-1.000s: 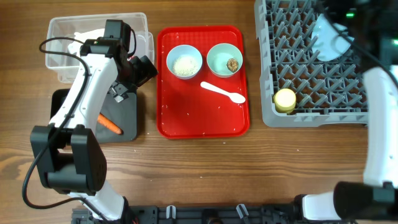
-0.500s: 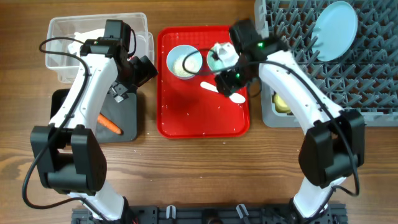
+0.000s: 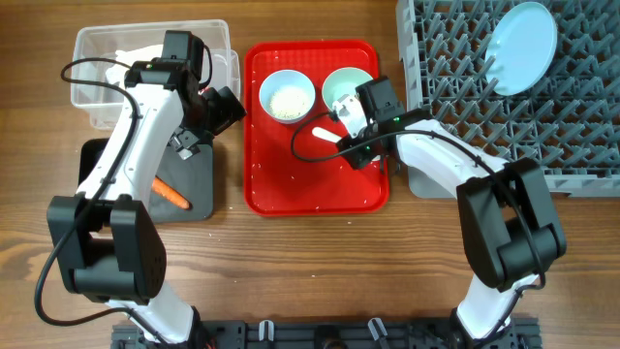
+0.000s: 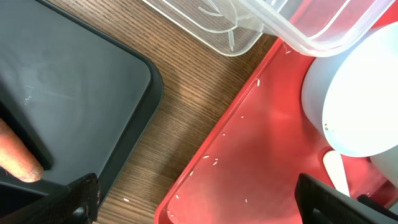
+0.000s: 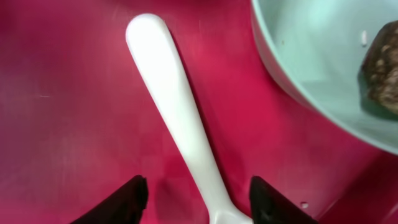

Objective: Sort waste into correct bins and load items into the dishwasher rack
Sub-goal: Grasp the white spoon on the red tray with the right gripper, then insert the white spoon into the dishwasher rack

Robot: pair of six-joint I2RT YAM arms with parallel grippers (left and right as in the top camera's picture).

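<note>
Next, my left gripper moves to the pale-blue bowl's rim point(image 3: 307, 113) point(image 4: 361, 155) on the side toward the white plastic spoon and closes there.
My right gripper point(image 3: 351, 139) is open low over the red tray, its fingers point(image 5: 118, 202) on either side of a white plastic spoon point(image 5: 180, 130). Beside it the mint-green bowl point(image 5: 323, 68) holds the brown lump point(image 5: 380, 68). The pale-blue bowl point(image 3: 288, 95) holds white rice. The light-blue plate point(image 3: 523, 34) stands in the grey rack point(image 3: 484, 126). My left gripper point(image 3: 225, 109) is open and empty over the tray's left edge. The carrot point(image 3: 170, 194) lies on the black tray point(image 3: 199, 174). The clear tub point(image 3: 97, 87) holds the napkin point(image 3: 131, 53). My right arm hides the yellow cup.
The red tray point(image 3: 320, 189) carries scattered rice grains point(image 4: 214, 160). In the left wrist view the clear tub point(image 4: 261, 25) overhangs the red tray's rim, and bare wood point(image 4: 180, 118) shows between the black tray point(image 4: 62, 81) and the red tray.
My right arm has left the plate standing in the rack, swung left to the red tray and come down over the spoon. The left arm has not moved.
</note>
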